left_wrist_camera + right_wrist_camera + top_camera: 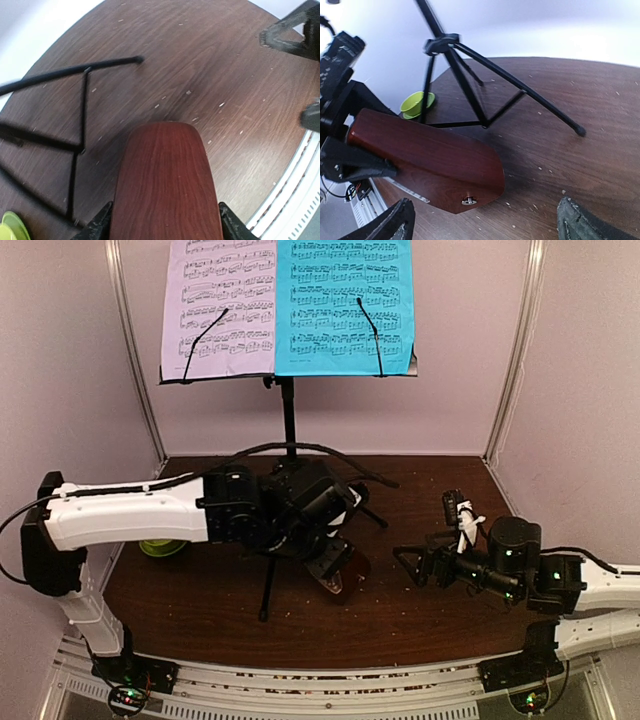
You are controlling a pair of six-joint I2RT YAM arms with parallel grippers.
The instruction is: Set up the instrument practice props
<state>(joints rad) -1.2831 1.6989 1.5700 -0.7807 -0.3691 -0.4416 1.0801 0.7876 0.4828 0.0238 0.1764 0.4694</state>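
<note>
Next, I set the metronome down, as my left gripper is around the metronome's body, and then take its clear cover (332, 584) while my right gripper steadies the body.
The black music stand (288, 410) rises at the back, with the lilac sheet (220, 305) and the cyan sheet (345, 305) side by side on its desk under two wire clips. My left gripper (325, 565) is shut on the reddish-brown metronome (350, 568), which lies tilted low over the table in front of the stand's legs (268, 590). The left wrist view shows that metronome (165, 185) filling the space between the fingers (97, 227). My right gripper (405, 565) stands open just right of the metronome (430, 160), apart from it, with nothing between its fingers (590, 222).
A lime-green bowl (160, 547) sits at the left behind the left arm, also seen past the tripod legs (470, 95). The brown table (420, 490) is speckled with crumbs. Pale walls close in three sides. A metal rail runs along the near edge (330, 675).
</note>
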